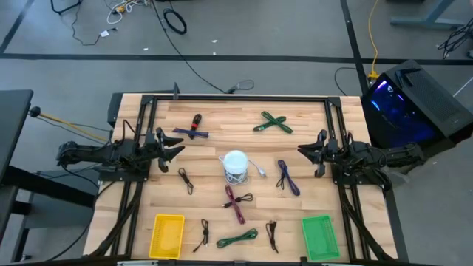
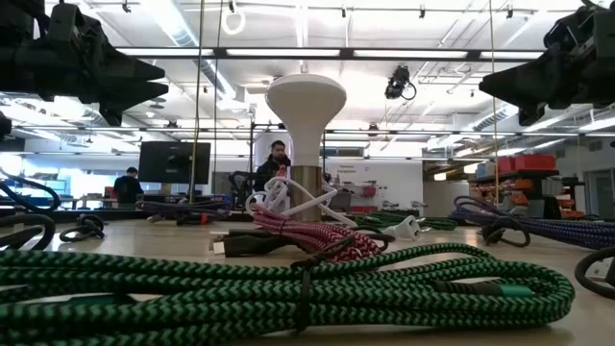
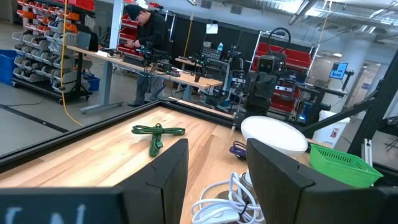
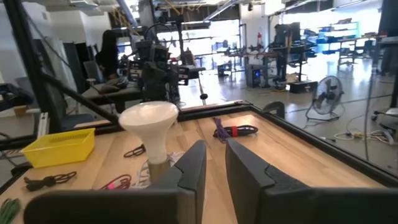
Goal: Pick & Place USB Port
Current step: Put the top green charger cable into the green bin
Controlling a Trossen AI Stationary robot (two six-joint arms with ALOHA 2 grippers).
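I need to next grip the top cable's near end (image 1: 284,129) with my right gripper, at the crossed green cables by the table's back edge.
Several bundled USB cables lie flat on the wooden table: green (image 1: 272,123), red-and-blue (image 1: 192,132), purple (image 1: 287,177), maroon (image 1: 236,202), black (image 1: 185,179) and another green one (image 1: 238,238) near the front edge. A white mushroom-shaped device (image 1: 235,164) stands upright at the centre, with a white cord (image 3: 217,205) coiled at its foot. My left gripper (image 1: 174,148) hovers open above the table's left side, pointing toward the centre. My right gripper (image 1: 306,150) hovers open on the right side with a narrow gap, also facing the white device (image 4: 149,121).
A yellow basket (image 1: 168,235) sits at the front left and a green basket (image 1: 320,236) at the front right. Two small black cables (image 1: 203,233) (image 1: 272,235) lie between them. A black frame (image 1: 236,98) runs around the table. People stand in the room beyond.
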